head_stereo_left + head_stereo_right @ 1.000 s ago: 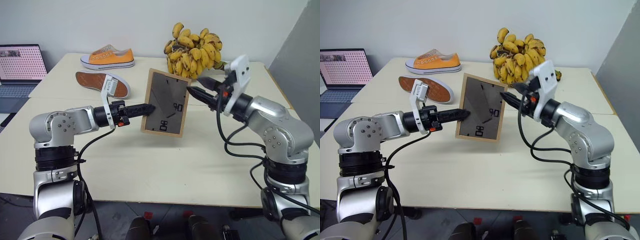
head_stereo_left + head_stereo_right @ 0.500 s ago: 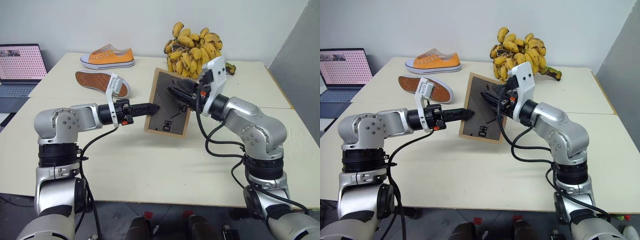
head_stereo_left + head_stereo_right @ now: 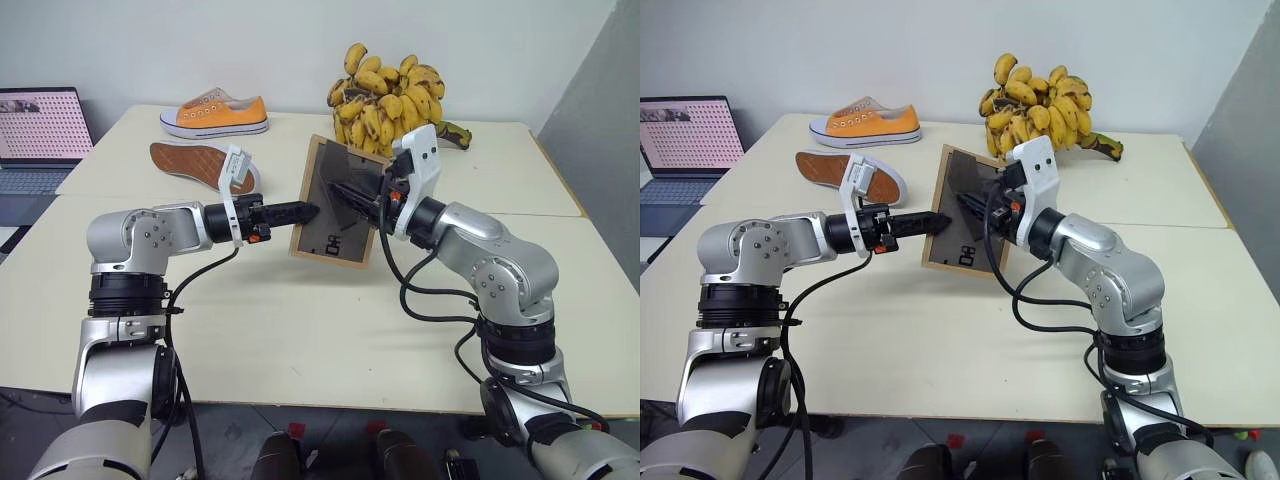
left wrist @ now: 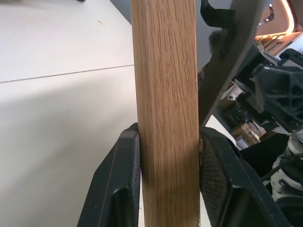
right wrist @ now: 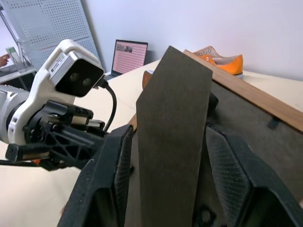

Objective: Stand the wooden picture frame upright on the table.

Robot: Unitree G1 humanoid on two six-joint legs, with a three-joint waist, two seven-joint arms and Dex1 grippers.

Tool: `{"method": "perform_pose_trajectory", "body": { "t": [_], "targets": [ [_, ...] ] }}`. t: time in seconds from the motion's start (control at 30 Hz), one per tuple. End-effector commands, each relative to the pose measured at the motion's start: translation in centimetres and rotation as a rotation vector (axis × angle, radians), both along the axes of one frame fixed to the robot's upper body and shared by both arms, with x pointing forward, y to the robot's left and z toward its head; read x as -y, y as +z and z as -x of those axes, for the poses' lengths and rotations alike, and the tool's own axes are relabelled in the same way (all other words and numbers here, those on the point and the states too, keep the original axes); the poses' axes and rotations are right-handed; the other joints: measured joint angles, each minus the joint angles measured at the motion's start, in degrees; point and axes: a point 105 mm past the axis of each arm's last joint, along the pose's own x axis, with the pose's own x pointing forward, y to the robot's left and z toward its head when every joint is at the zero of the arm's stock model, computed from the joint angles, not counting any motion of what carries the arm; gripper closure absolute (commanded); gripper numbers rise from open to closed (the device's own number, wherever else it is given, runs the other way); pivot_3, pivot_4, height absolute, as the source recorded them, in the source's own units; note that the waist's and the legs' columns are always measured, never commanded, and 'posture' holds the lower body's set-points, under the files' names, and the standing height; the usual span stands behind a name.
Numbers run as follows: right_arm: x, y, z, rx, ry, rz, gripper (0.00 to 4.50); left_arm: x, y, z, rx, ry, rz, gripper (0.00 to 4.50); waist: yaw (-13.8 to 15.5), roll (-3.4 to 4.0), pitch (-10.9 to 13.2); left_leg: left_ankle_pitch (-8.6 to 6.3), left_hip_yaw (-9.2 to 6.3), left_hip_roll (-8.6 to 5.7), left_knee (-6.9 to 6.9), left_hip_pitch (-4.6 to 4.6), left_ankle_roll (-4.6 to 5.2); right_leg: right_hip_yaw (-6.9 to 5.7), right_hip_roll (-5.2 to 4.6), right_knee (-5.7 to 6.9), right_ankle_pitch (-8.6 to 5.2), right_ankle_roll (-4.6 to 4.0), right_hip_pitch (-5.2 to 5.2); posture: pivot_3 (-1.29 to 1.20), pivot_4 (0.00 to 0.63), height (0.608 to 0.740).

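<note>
The frame slants in my left gripper with its stand flap only partly out between my right gripper's fingers, so my right gripper needs to swing the flap out further before it takes the frame's opposite edge (image 3: 371, 247).
The wooden picture frame (image 3: 335, 240) hangs in the air above the table (image 3: 300, 340), nearly upright, with its dark grey back towards me. My left gripper (image 3: 310, 212) is shut on the frame's left edge. In the left wrist view its fingers (image 4: 123, 179) press both sides of the light wood (image 4: 165, 71). My right gripper (image 3: 346, 190) reaches onto the back panel from the right. It is open, and the stand flap (image 5: 173, 142) lies between its fingers (image 5: 222, 165). The picture face is turned away.
A bunch of bananas (image 3: 385, 100) sits at the back of the table, just behind the frame. An orange shoe (image 3: 215, 115) and a second shoe on its side (image 3: 200, 165) lie at the back left. A laptop (image 3: 40, 130) stands on a surface at the far left.
My right gripper moved left from the frame's right edge onto its back, over the stand flap. My left gripper carried the frame slightly forward, still holding it.
</note>
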Motion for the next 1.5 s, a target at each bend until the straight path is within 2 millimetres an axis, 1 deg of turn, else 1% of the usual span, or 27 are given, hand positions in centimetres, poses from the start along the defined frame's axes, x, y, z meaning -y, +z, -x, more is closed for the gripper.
{"method": "perform_pose_trajectory", "body": {
  "t": [0.03, 0.2, 0.33, 0.47, 0.6, 0.73, 0.87, 0.97, 1.13, 1.3, 1.43, 1.5],
  "targets": [
    [1.2, 0.9, 0.6, 0.046, -0.029, -0.021, 2.05, -0.4, 1.9, -0.6, 0.078, 0.009, 0.020, 3.13, 0.0, 0.00, 0.0, 0.00, 0.00, 0.00, -0.01, -0.01, 0.00, 0.01, 0.00, 0.00, 0.00, 0.00, 0.00, 0.00, 0.150, 0.740],
    [1.7, 0.7, 0.6, 0.039, -0.051, -0.027, 2.05, -0.4, 2.1, -0.9, 0.084, 0.009, 0.021, 3.13, -0.1, 0.00, 0.0, 0.00, 0.02, 0.00, -0.03, -0.04, 0.00, 0.02, 0.00, 0.00, -0.01, -0.01, -0.08, 0.00, 0.150, 0.740],
    [1.7, 0.3, -0.1, 0.049, -0.053, 0.003, 2.05, 0.6, 2.9, -0.3, 0.101, -0.044, 0.036, 3.13, -0.1, 0.00, 0.0, 0.00, 0.02, 0.00, -0.03, -0.10, 0.00, 0.02, 0.00, 0.00, -0.01, -0.02, -0.10, 0.00, 0.150, 0.740],
    [1.1, 0.5, -0.5, 0.059, -0.033, 0.018, 2.05, 1.5, 3.3, 0.9, 0.120, -0.107, 0.034, 3.13, -0.1, 0.00, 0.0, 0.00, 0.02, 0.00, -0.02, -0.10, 0.00, 0.01, 0.00, 0.00, -0.01, -0.02, -0.10, 0.00, 0.150, 0.740],
    [0.3, 0.9, -0.5, 0.070, -0.009, 0.010, 2.05, 1.8, 3.4, 1.1, 0.122, -0.115, 0.039, 3.13, -0.1, 0.02, 0.0, 0.00, 0.02, 0.00, -0.02, -0.09, 0.00, 0.02, 0.00, 0.01, -0.01, -0.02, -0.11, 0.00, 0.150, 0.740],
    [-0.3, 1.6, 0.0, 0.083, 0.010, -0.012, 2.05, 1.6, 3.0, 0.6, 0.109, -0.087, 0.040, 3.13, -0.1, 0.02, 0.0, 0.00, 0.02, 0.00, -0.02, -0.10, 0.00, 0.02, 0.00, 0.01, -0.01, -0.02, -0.10, 0.00, 0.150, 0.740],
    [-0.3, 2.1, 0.5, 0.090, 0.016, -0.024, 2.05, 0.9, 2.5, -0.2, 0.095, -0.046, 0.036, 3.13, -0.1, 0.02, 0.0, 0.00, 0.02, 0.00, -0.02, -0.10, 0.00, 0.01, 0.00, 0.01, -0.01, -0.02, -0.10, 0.00, 0.150, 0.740],
    [0.1, 2.3, 1.0, 0.095, 0.009, -0.029, 2.05, 0.1, 2.1, -1.3, 0.082, 0.004, 0.036, 3.13, -0.1, 0.02, 0.0, 0.00, 0.01, 0.00, -0.01, -0.10, 0.00, 0.01, 0.00, 0.02, -0.01, -0.02, -0.11, 0.00, 0.150, 0.740],
    [0.9, 2.5, 1.6, 0.097, -0.014, -0.031, 2.05, -0.6, 1.9, -2.5, 0.070, 0.054, 0.037, 3.13, 0.0, 0.02, 0.0, 0.00, -0.01, 0.00, -0.01, -0.12, 0.00, -0.01, 0.00, 0.01, -0.01, -0.02, -0.11, 0.00, 0.150, 0.740],
    [1.6, 2.0, 1.4, 0.083, -0.043, -0.020, 2.05, -0.5, 2.3, -2.7, 0.080, 0.047, 0.045, 3.13, 0.0, 0.02, 0.0, 0.00, 0.00, 0.00, -0.02, -0.15, 0.00, -0.01, 0.00, -0.01, -0.01, -0.02, -0.13, 0.00, 0.150, 0.740],
    [1.9, 1.1, 0.7, 0.086, -0.070, 0.029, 2.05, 0.2, 2.8, -2.6, 0.094, 0.022, 0.048, 3.13, -0.1, 0.02, 0.0, 0.00, 0.00, 0.00, -0.02, -0.15, 0.00, -0.01, 0.00, 0.00, -0.01, -0.02, -0.13, 0.00, 0.150, 0.740],
    [2.4, 0.7, 0.3, 0.101, -0.088, 0.068, 2.05, 0.4, 3.0, -2.5, 0.098, 0.012, 0.048, 3.13, -0.1, 0.02, 0.0, 0.00, 0.00, 0.00, -0.01, -0.15, 0.00, -0.01, 0.00, -0.01, -0.01, -0.02, -0.13, 0.00, 0.150, 0.740]
  ]
}}
